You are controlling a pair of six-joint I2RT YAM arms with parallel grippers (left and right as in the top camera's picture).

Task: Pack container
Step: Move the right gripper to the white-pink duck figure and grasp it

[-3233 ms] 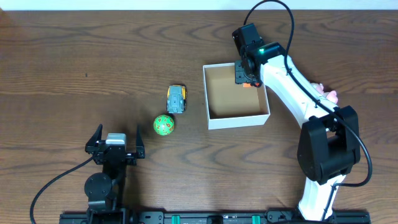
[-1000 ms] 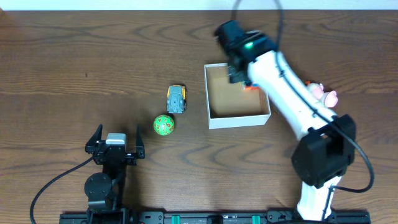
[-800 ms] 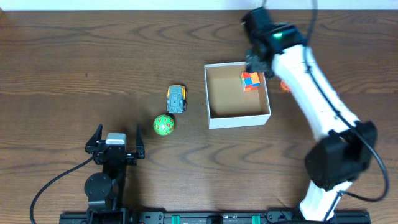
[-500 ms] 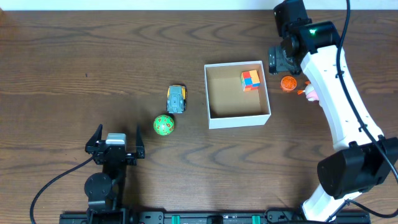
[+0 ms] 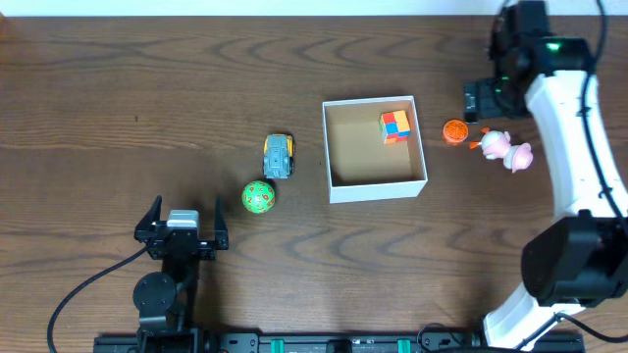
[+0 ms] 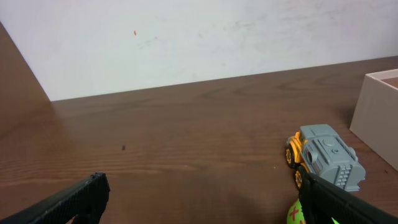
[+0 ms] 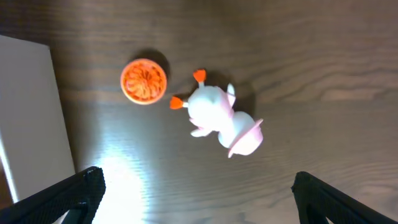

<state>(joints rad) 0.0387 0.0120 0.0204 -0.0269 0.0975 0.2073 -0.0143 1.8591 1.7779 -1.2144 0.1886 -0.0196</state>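
Note:
Next, my right gripper should go to the pink duck toy and grab its white body [image 5: 497, 145] [image 7: 211, 111], close to the orange feet.
The container [image 5: 376, 182], a shallow white box with a tan inside, sits at mid-table and holds a multicoloured cube [image 5: 395, 126] in its far right corner. Its white wall shows at the left of the right wrist view [image 7: 28, 118] and at the right of the left wrist view [image 6: 376, 112]. My right gripper [image 5: 483, 102] is open and empty, high above the table to the right of the box, over an orange disc [image 5: 454, 130] [image 7: 143, 81] and a pink duck toy [image 5: 503, 148] [image 7: 221, 117]. My left gripper [image 5: 182, 227] is open and empty near the front edge.
A grey and yellow toy truck [image 5: 279, 155] [image 6: 322, 155] and a green ball with red marks [image 5: 259, 197] [image 6: 297, 214] lie left of the box. A white wall [image 6: 186, 43] runs behind the table's far edge.
My right gripper let go of the cube in the box, then rose and swung right, out over the orange disc and the pink duck. The left arm has not moved.

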